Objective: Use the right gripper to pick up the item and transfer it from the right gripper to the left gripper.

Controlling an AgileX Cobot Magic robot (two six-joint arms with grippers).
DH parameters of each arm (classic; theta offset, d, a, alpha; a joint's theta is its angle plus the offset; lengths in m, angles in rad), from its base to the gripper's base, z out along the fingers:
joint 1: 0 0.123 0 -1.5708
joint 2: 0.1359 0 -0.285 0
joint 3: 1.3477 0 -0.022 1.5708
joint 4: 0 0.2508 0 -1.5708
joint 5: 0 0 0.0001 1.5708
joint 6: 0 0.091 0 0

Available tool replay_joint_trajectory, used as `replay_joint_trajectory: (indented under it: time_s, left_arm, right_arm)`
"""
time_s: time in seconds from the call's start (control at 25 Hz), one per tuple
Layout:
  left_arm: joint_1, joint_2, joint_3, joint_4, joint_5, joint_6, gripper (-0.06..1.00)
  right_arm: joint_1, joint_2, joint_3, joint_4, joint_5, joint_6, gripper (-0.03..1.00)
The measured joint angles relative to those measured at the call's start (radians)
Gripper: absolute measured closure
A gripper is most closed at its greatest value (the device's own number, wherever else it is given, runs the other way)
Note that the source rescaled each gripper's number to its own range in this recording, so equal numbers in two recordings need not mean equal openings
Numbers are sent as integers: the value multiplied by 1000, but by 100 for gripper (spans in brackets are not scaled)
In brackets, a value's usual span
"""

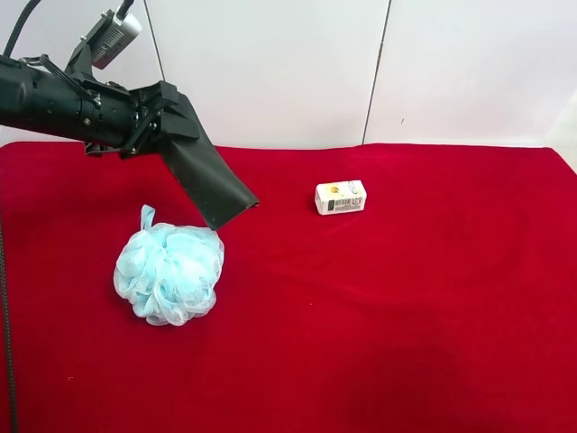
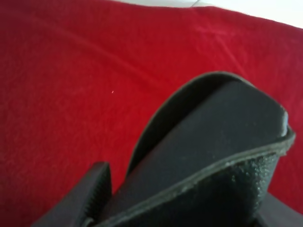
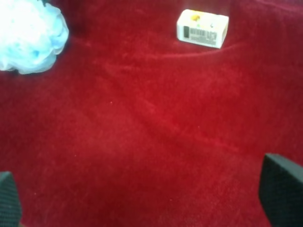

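Next, my left gripper lets go of the black piece on the red cloth (image 1: 150, 186) between the bath sponge and the white wall.
The item is a flat, black, curved piece like a shoe insole (image 1: 212, 176). The arm at the exterior high view's left holds it by one end, and it slopes down toward the red cloth. The left wrist view shows the same black piece (image 2: 213, 156) close up, so this is my left gripper (image 1: 162, 122), shut on it. One ridged finger (image 2: 92, 191) shows beside it. My right gripper (image 3: 144, 198) is open and empty above bare red cloth. Only its two fingertips show, at the frame's lower corners. The right arm is out of the exterior high view.
A light blue mesh bath sponge (image 1: 169, 271) lies on the red cloth (image 1: 406, 316) just below the black piece's free end, and also shows in the right wrist view (image 3: 31, 35). A small white box with a barcode (image 1: 341, 197) (image 3: 202, 28) lies mid-table. A white wall stands behind.
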Motion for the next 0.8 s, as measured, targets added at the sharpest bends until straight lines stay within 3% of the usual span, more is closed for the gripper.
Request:
replay_joint_trajectory:
  time_s: [0.28,0.44,0.56,0.8]
  left_arm:
    - [0,1,-11,193,-51,-135,93]
    - [0,11,-98,336,-40,-244,93]
    - [0,27,-190,485,5,-369,93]
    - [0,133,-365,870,139,-652,93]
  right_arm:
    - [-273,0,0,0,0,0,-3]
    - [-429,0,0,0,0,0,-3]
    - [-514,0,0,0,0,0,-3]
    - [-643,0,0,0,0,0,-3]
